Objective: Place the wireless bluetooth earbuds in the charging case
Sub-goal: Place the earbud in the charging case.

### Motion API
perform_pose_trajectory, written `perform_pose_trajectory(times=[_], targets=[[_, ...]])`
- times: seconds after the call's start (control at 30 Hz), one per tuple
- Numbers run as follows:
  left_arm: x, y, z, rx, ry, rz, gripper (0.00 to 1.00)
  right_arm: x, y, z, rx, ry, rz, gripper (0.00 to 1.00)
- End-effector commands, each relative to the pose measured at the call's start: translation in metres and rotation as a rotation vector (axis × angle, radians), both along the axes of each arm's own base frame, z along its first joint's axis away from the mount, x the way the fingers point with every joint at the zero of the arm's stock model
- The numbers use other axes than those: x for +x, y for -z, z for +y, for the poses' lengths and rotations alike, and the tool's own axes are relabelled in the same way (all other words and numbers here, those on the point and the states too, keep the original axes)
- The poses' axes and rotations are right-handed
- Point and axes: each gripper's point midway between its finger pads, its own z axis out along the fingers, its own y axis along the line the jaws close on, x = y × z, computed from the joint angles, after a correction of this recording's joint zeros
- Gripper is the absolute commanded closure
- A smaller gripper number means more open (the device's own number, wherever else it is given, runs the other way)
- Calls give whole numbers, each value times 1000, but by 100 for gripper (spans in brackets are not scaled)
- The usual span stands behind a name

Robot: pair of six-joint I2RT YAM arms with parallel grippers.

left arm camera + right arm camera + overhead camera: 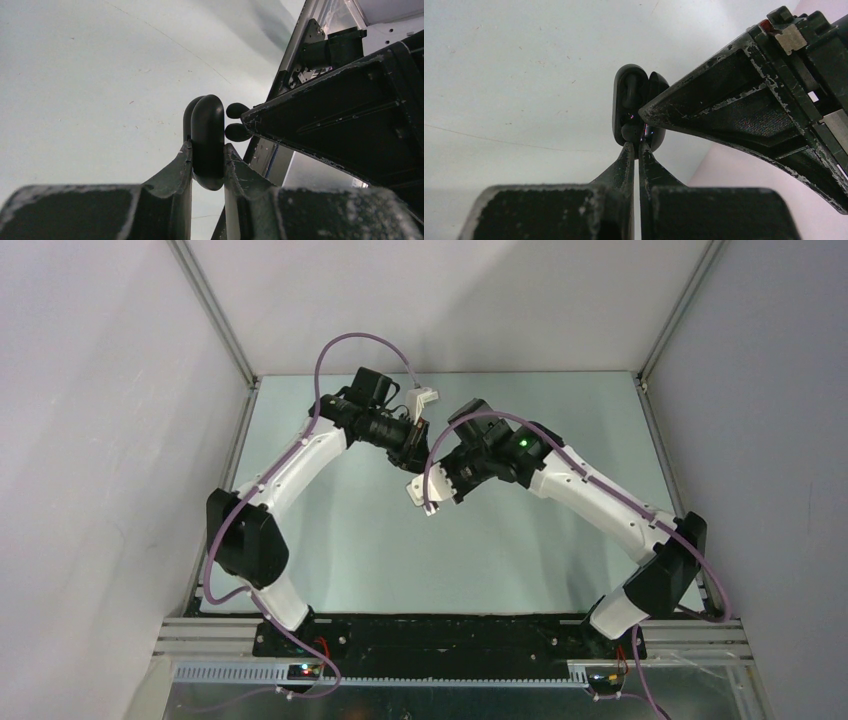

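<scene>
I'll set the black charging case on the bare middle of the pale grey-green table (pixel 436 508) with my left gripper.
My left gripper (pixel 207 150) is shut on the black charging case (pixel 207 132), held edge-on and off the table. In the right wrist view the case (pixel 626 97) stands open, with its two halves spread apart. My right gripper (pixel 634 145) is shut on a small black earbud (pixel 630 132) right at the case's opening. In the left wrist view two small black rounded buds (pixel 237 121) show beside the case, at the tip of the right gripper's finger (pixel 325 115). In the top view both grippers meet above the table's middle, left (pixel 412 448) and right (pixel 440 468). The black earbuds are out of view there.
The pale grey-green table (pixel 350 540) lies below the arms. White walls and aluminium frame posts (pixel 215 310) enclose it on the left, back and right. The two wrists are very close to each other at mid-table.
</scene>
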Motion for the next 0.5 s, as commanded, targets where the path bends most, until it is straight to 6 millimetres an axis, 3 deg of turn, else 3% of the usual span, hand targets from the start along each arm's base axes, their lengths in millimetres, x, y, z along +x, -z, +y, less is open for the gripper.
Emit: perform_pose_trajectory(times=[0.0,0.47], targets=[[2,-19,-8,-48,21,-35,100,2,-8,12,50,-2,-1,100],[0,-22,-6,-48,18,-47,100,6,6,11,17,6,6,100]])
